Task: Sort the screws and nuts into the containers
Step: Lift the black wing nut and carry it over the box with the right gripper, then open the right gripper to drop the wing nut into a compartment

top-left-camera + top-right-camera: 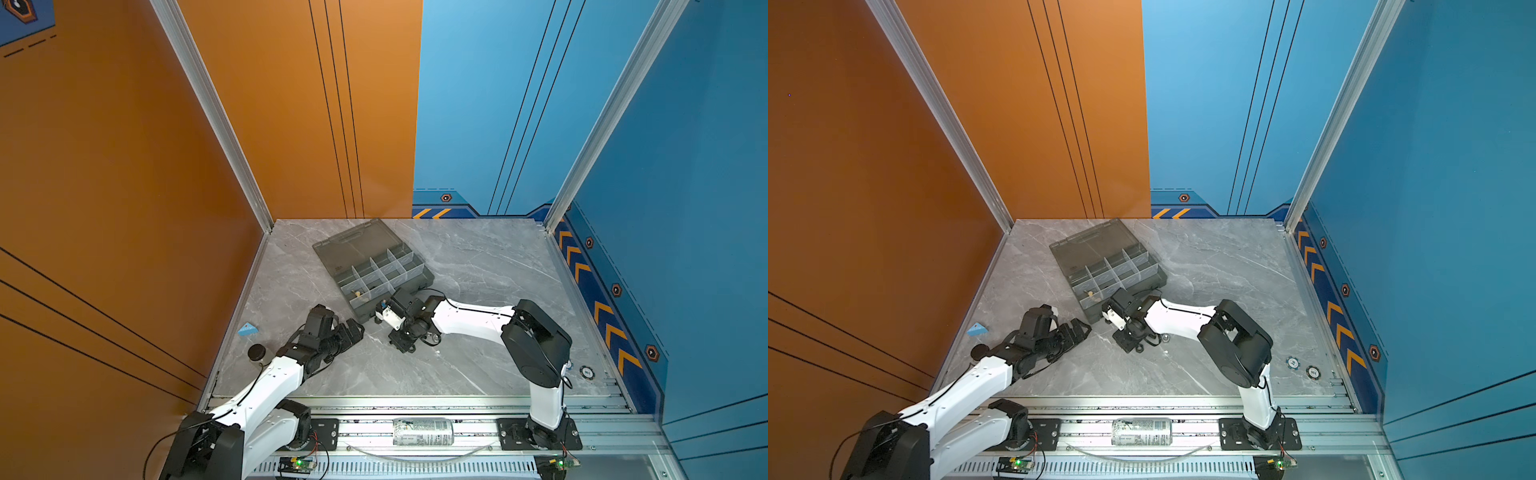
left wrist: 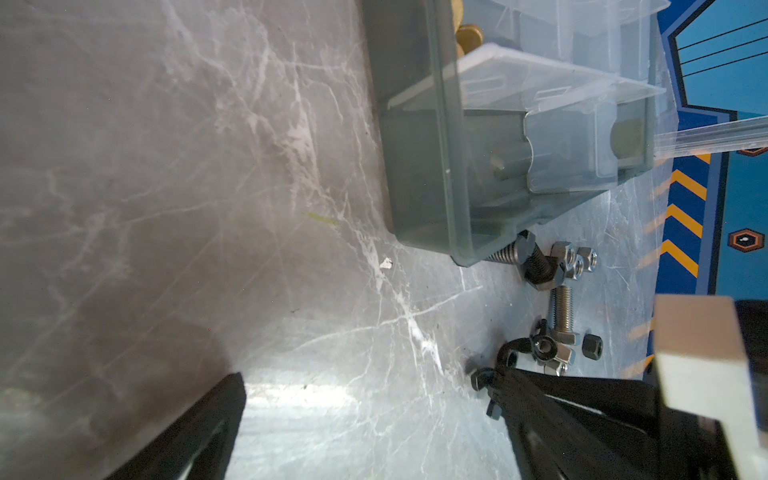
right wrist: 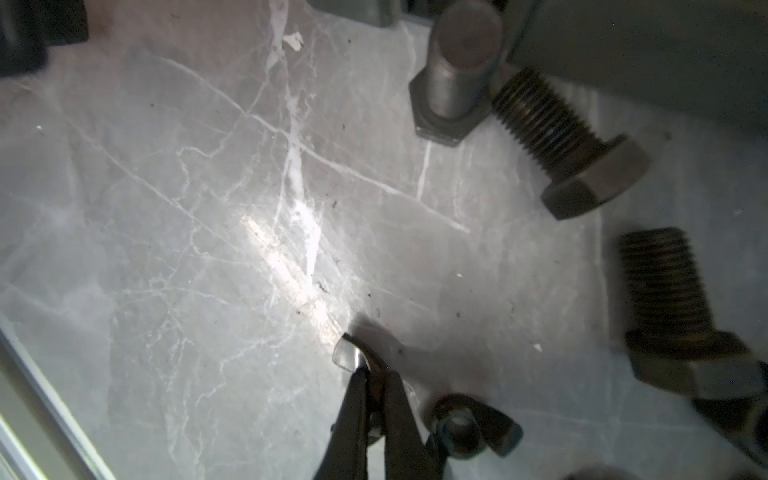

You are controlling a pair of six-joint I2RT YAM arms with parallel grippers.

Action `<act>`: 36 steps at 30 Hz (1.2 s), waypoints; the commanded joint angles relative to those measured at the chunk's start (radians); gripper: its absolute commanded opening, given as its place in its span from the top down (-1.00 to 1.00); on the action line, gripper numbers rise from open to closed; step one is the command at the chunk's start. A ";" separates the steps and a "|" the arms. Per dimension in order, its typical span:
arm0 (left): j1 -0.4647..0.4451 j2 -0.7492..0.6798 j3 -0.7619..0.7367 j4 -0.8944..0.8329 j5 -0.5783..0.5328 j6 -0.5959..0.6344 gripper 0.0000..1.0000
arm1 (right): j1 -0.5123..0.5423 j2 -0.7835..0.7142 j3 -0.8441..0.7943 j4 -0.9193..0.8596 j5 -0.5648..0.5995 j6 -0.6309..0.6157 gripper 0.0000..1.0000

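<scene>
My right gripper needs to release the black wing nut in the middle-row container (image 1: pixel 375 281) beside the brass wing nuts.
The smoky-grey organizer box (image 1: pixel 409 272) lies open in both top views, and brass wing nuts sit in one of its near containers. By its near corner lies a loose heap: a black screw (image 2: pixel 536 262), a silver screw (image 2: pixel 561 311), silver nuts (image 2: pixel 577 257) and a black nut (image 2: pixel 592 347). My right gripper (image 3: pixel 374 374) is shut on a black wing nut (image 3: pixel 347 353), just over the table. A dark wing nut (image 3: pixel 469 428) and black screws (image 3: pixel 569 145) lie beside it. My left gripper (image 2: pixel 374 415) stands open and empty next to the heap.
A dark-capped jar (image 1: pixel 257 352) stands behind my left arm. A blue triangular piece (image 1: pixel 248 330) lies at the table's left edge, and two poker chips (image 1: pixel 1293 363) lie at the right. A drinks can (image 1: pixel 424 432) rests on the front rail.
</scene>
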 commanded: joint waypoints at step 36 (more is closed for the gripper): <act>0.022 -0.011 -0.021 0.106 0.100 -0.013 -0.95 | -0.189 0.423 0.794 -0.101 0.031 -0.027 1.00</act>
